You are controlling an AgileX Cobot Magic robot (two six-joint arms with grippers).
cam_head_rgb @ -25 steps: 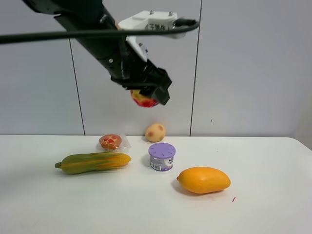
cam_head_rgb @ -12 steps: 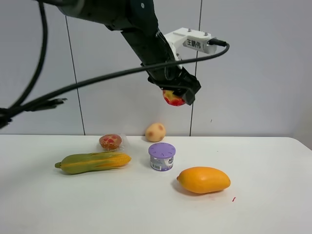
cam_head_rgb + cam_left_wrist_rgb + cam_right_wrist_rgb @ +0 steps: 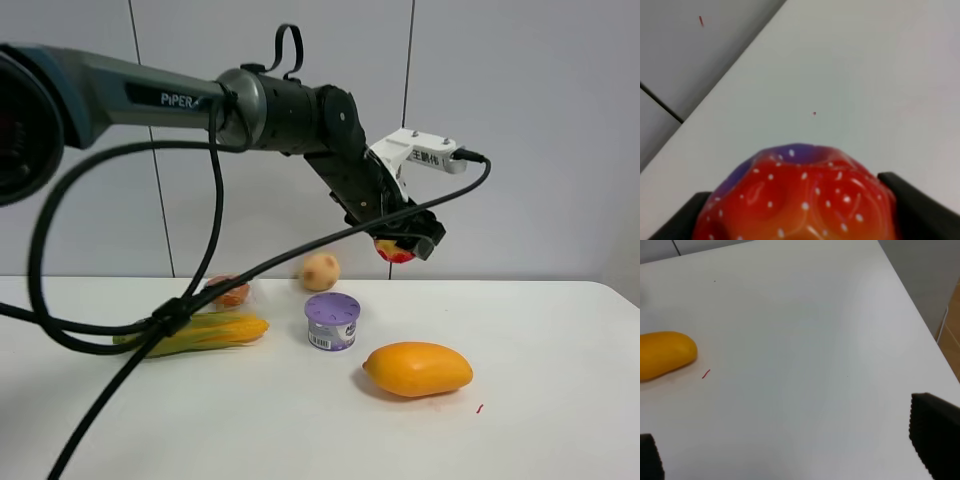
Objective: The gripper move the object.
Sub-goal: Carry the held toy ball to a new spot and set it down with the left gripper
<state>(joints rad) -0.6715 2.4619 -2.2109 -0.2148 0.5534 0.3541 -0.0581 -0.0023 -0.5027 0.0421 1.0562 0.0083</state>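
Note:
Next, my left gripper releases the toy ball on the white table [image 3: 404, 303] behind the orange mango, close to the purple-lidded cup.
My left gripper [image 3: 403, 240], a black claw on a dark grey PiPER arm, is shut on the small red and yellow toy ball [image 3: 393, 251] and holds it in the air above the white table, right of the middle. In the left wrist view the toy ball fills the space between the two black fingers [image 3: 912, 205], dimple showing. My right gripper [image 3: 790, 455] is open and empty above the table's right end, with its black fingertips [image 3: 935, 440] at the picture's edges. It does not show in the high view.
On the white table [image 3: 540, 420] lie an orange mango [image 3: 417, 369], a purple-lidded cup [image 3: 332, 321], a tan potato-like ball [image 3: 319, 270], a corn cob [image 3: 215, 333] and a wrapped red snack [image 3: 229, 290]. Black cables [image 3: 150, 330] hang across the left. The mango also shows in the right wrist view [image 3: 662, 354].
My left arm has swung to the right and downward with the toy ball still held. The toy ball went from high over the left-middle to lower, over the mango's far side.

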